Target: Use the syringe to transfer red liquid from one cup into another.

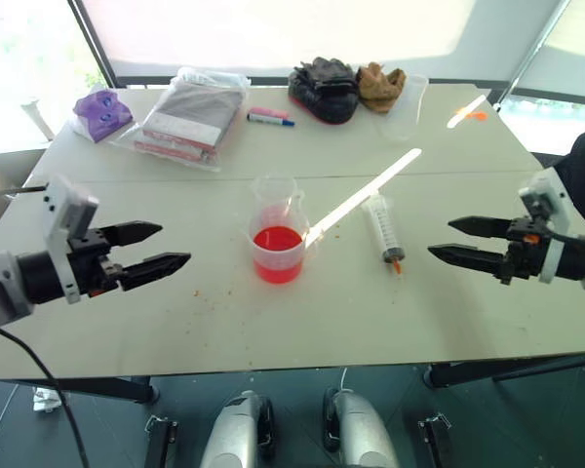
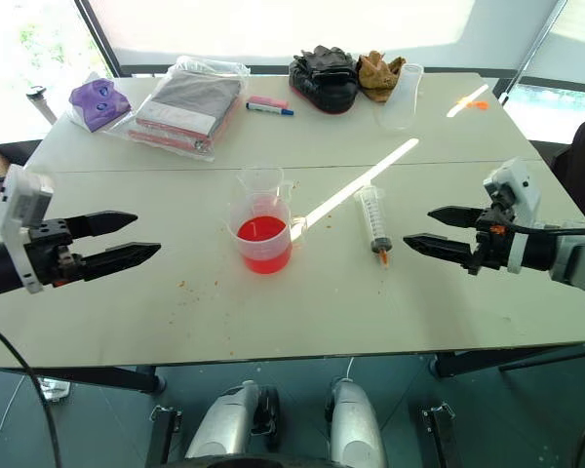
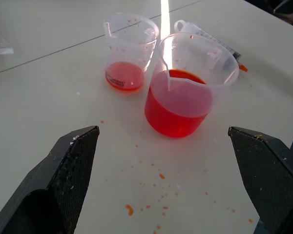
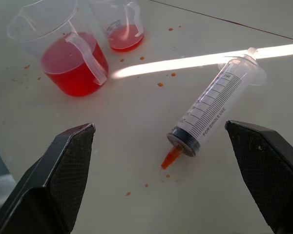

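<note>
My right gripper will close on the far half of the syringe's body [image 1: 379, 219] [image 4: 224, 93], near the syringe's plunger end and away from its orange tip.
The syringe [image 1: 385, 229] lies flat on the white table, empty, its orange tip [image 4: 172, 157] towards the near edge. Left of it stands a wide clear cup [image 1: 278, 249] with a handle, holding a deep pool of red liquid [image 3: 178, 105]. Just behind it stands a narrower clear cup [image 1: 275, 198] with a shallow red pool [image 3: 124, 75] at its bottom. My left gripper [image 1: 174, 245] hovers open, left of the cups, pointing at them. My right gripper [image 1: 440, 238] hovers open, right of the syringe, pointing at it. Both are empty.
Along the table's far side lie a purple object [image 1: 102, 112], a bagged package [image 1: 190, 117], a pink-and-blue marker [image 1: 270, 118], black gloves [image 1: 324, 90], a brown glove [image 1: 380, 86] and a tipped clear cup [image 2: 402, 97]. Small orange drops speckle the table around the cups.
</note>
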`<action>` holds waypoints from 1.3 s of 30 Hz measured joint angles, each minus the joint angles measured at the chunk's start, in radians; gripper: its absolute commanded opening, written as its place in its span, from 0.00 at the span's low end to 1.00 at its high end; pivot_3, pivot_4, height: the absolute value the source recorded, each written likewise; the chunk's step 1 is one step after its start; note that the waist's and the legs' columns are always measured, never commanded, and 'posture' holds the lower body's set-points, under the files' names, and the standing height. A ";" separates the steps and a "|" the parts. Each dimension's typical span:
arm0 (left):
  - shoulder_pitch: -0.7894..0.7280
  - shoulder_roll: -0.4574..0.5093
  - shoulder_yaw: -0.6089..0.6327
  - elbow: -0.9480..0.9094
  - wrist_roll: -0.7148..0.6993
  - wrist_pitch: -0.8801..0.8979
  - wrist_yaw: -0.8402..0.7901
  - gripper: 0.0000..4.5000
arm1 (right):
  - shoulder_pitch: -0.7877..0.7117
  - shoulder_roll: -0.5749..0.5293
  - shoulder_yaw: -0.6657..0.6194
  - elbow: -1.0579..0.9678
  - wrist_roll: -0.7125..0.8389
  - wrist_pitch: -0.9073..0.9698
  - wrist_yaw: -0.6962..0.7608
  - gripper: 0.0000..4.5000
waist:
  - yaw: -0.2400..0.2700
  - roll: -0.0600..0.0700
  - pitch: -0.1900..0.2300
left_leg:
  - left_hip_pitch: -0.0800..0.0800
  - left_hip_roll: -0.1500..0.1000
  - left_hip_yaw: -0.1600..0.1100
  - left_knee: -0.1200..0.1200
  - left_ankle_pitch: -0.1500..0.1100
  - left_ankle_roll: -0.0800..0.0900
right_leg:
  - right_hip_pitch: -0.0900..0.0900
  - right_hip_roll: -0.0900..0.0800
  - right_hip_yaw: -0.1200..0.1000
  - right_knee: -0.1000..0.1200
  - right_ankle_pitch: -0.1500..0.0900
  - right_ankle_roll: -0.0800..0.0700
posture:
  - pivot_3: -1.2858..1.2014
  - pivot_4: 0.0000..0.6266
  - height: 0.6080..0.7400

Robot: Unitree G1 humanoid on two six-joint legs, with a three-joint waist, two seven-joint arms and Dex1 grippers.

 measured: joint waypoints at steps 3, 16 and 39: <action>-0.007 -0.005 -0.001 0.011 0.012 -0.006 -0.004 0.99 | -0.030 -0.003 0.009 0.020 -0.009 -0.002 0.000 1.00 | 0.000 0.000 0.000 | 0.000 0.000 0.001 -0.002 0.000 0.000 | -0.002 -0.001 0.000 0.000 0.000 0.000 | 0.52 0.24 1.00; -0.042 0.010 -0.042 0.028 0.072 -0.030 -0.029 0.99 | -0.119 -0.009 0.070 0.063 -0.028 0.115 -0.068 1.00 | 0.001 0.000 0.000 | 0.000 -0.003 0.004 -0.011 0.002 -0.003 | -0.003 -0.005 -0.001 -0.001 0.000 0.000 | 0.52 0.24 1.00; -0.395 0.081 -0.317 0.207 0.237 -0.113 -0.196 0.99 | -0.939 0.351 0.293 0.648 -0.200 0.587 -0.418 1.00 | -0.005 0.000 0.001 | -0.003 -0.001 0.005 -0.011 0.009 -0.007 | -0.004 0.003 -0.002 0.001 0.002 -0.002 | 0.52 0.24 1.00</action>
